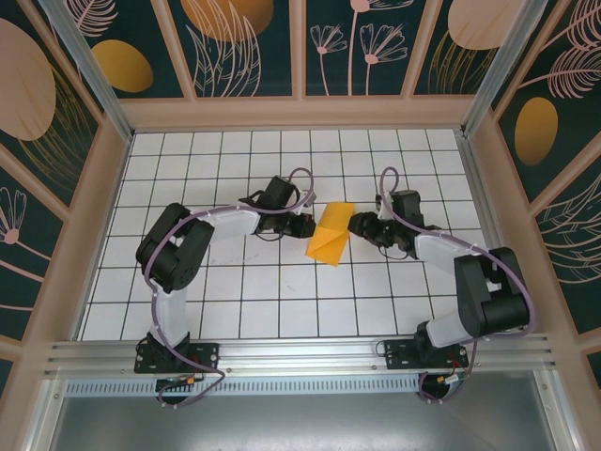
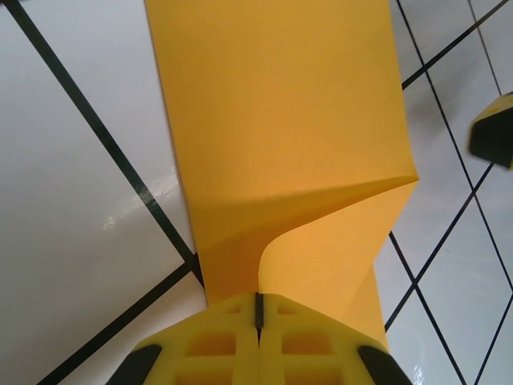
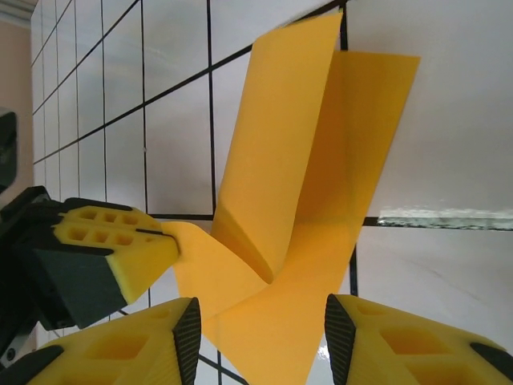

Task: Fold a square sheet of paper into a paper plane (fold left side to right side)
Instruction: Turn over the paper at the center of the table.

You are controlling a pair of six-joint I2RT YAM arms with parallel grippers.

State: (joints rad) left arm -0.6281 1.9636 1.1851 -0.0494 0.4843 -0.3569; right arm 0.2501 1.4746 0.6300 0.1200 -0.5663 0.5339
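Observation:
My left gripper is holding a flap that buckles along a slanted crease, so next my right gripper lifts the paper by its opposite edge [image 2: 412, 178] before I lay it flat.
The square sheet of paper [image 1: 329, 242] is orange-yellow and folded, with a slanting crease and a raised flap, over the white tiles between both arms; it has no paper plane shape. My left gripper [image 2: 258, 309] is shut on the edge of a flap of the paper [image 2: 280, 104], which curls up off the floor. In the top view the left gripper [image 1: 308, 225] sits at the sheet's left side and the right gripper [image 1: 355, 225] at its right. My right gripper [image 3: 263, 341] is open, its fingers [image 3: 186, 337] either side of the paper [image 3: 321, 200], whose long flap stands up.
The tiled floor [image 1: 235, 282] is ringed by low beige walls [image 1: 300, 113] with patterned panels above. The left gripper's yellow fingers [image 3: 120, 249] show at the left of the right wrist view. A right fingertip [image 2: 493, 132] shows at the right edge of the left wrist view.

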